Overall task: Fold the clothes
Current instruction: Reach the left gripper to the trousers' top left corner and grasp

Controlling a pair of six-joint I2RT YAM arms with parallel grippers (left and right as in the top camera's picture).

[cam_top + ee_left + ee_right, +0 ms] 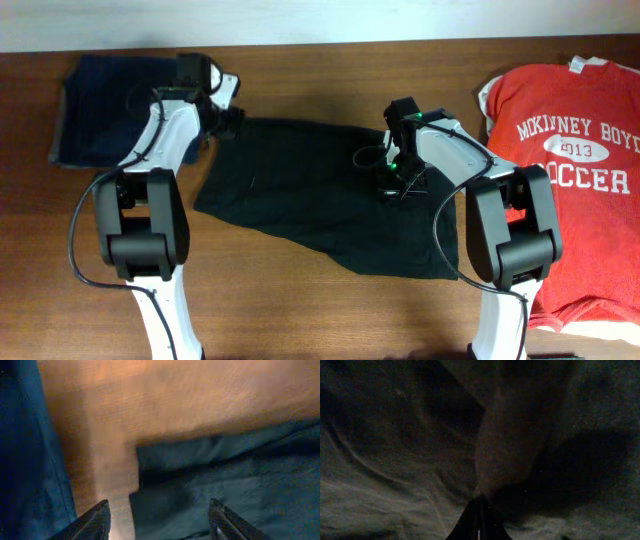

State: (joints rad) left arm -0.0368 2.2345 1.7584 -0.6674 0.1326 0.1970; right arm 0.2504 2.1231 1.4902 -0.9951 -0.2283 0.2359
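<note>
My left gripper is to take the far corner (pixel 147 502) of the black garment, which lies crooked with its near edge slanting, then both grippers will lift and straighten it before folding.
A black garment (pixel 310 195) lies spread on the middle of the wooden table. My left gripper (pixel 232 120) is open over its upper left corner. In the left wrist view the fingers (pixel 160 522) straddle that corner of the black garment (pixel 210 475), with nothing between them. My right gripper (pixel 400 182) is down on the garment's upper right part. In the right wrist view its fingers (pixel 479 519) are shut, and a pinched ridge of black fabric (pixel 510 445) rises from the tips.
A folded navy garment (pixel 100 110) lies at the back left, also at the left edge of the left wrist view (pixel 25 460). A red printed T-shirt (pixel 570 170) lies spread at the right. Bare wood (pixel 150 405) shows between the navy and black garments.
</note>
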